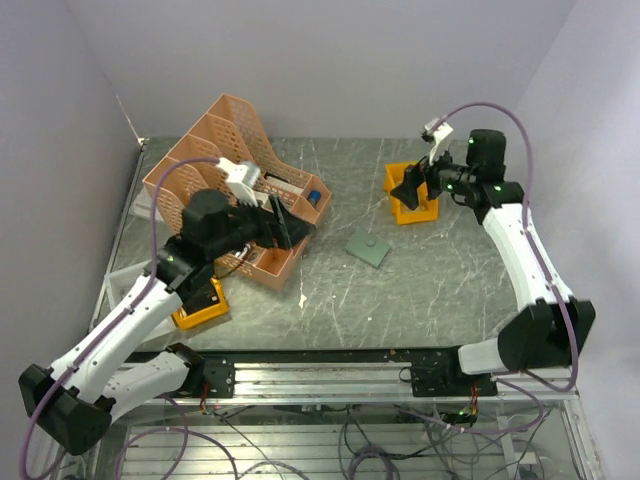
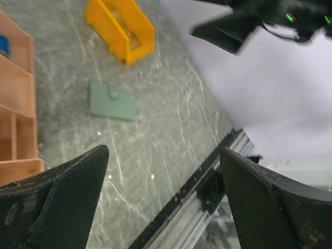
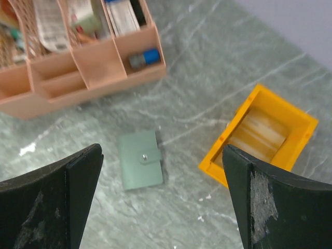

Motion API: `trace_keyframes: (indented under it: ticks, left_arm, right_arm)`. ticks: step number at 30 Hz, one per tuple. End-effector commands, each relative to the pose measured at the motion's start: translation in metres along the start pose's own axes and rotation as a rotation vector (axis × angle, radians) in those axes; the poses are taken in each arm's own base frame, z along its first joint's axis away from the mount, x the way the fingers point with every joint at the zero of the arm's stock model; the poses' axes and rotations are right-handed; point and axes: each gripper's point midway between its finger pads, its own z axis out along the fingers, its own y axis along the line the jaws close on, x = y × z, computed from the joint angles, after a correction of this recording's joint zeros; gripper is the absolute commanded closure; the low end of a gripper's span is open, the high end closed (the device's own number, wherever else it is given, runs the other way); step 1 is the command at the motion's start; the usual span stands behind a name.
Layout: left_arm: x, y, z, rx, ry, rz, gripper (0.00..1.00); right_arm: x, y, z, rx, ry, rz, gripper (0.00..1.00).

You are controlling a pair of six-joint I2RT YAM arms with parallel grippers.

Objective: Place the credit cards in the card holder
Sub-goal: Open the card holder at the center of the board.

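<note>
The card holder is still shut, so next my right gripper moves to the card holder's snap strap (image 1: pixel 372 240) (image 3: pixel 149 156) and closes there.
The card holder (image 1: pixel 368 247) lies shut and flat mid-table, a grey-green wallet with a round snap; it also shows in the right wrist view (image 3: pixel 140 159) and the left wrist view (image 2: pixel 110 100). Pale tan credit cards (image 3: pixel 262 136) lie inside an orange bin (image 3: pixel 298 118) to its right. My right gripper (image 1: pixel 410 185) hangs open above that bin and the holder, with nothing between its fingers (image 3: pixel 163 150). My left gripper (image 1: pixel 288 226) is open and empty over the front of the peach rack, left of the holder (image 2: pixel 165 153).
A peach lattice file rack (image 1: pixel 235 170) full of stationery stands at the back left. A second orange bin (image 1: pixel 203 307) sits near the left arm. White walls close in on the table at the left, back and right. The metal rail (image 1: pixel 330 375) runs along the near edge.
</note>
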Motion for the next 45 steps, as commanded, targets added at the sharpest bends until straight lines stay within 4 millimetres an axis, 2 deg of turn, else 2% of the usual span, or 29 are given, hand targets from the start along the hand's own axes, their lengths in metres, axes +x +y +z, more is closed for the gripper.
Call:
trace_keyframes:
  ticks: [1,4,7,10,14,19,21,24,27,31,36,39,45]
  left_arm:
    - [0.014,-0.013,0.011,0.022,-0.04,0.05,0.01]
    - [0.03,-0.007,0.017,0.061,-0.069,-0.036,0.01]
    - [0.052,0.007,0.021,0.066,-0.064,-0.116,0.0]
    - [0.066,0.016,0.022,0.061,-0.057,-0.161,0.01]
    - [0.074,0.024,0.021,0.033,-0.053,-0.178,0.01]
    - [0.078,0.031,0.017,0.002,-0.047,-0.181,0.01]
    - [0.08,0.032,0.017,0.001,-0.045,-0.184,0.02]
    - [0.081,0.031,0.017,0.007,-0.044,-0.191,0.03]
    - [0.082,0.031,0.017,0.006,-0.039,-0.198,0.04]
    - [0.085,0.033,0.017,0.005,-0.035,-0.207,0.04]
    - [0.089,0.034,0.019,0.008,-0.021,-0.22,0.05]
    - [0.09,0.034,0.02,0.009,-0.018,-0.222,0.05]
    - [0.089,0.034,0.017,0.005,-0.022,-0.223,0.05]
  right_arm:
    - [0.075,-0.012,0.027,-0.05,0.204,-0.014,0.03]
    - [0.109,-0.02,0.042,-0.05,0.288,0.033,0.06]
    - [0.132,-0.028,0.053,-0.04,0.344,0.058,0.06]
    - [0.155,-0.035,0.067,-0.049,0.408,0.101,0.12]
    - [0.177,-0.009,0.086,-0.171,0.472,0.147,0.27]
    - [0.192,0.029,0.099,-0.244,0.502,0.075,0.3]
    - [0.201,0.032,0.103,-0.238,0.532,0.042,0.34]
    - [0.213,0.026,0.108,-0.209,0.583,0.027,0.42]
    - [0.219,0.023,0.111,-0.186,0.609,0.019,0.42]
    - [0.222,0.033,0.111,-0.19,0.612,-0.053,0.42]
    - [0.216,0.048,0.111,-0.195,0.579,-0.152,0.51]
    - [0.215,0.047,0.112,-0.177,0.58,-0.186,0.52]
    - [0.226,0.041,0.12,-0.155,0.614,-0.218,0.52]
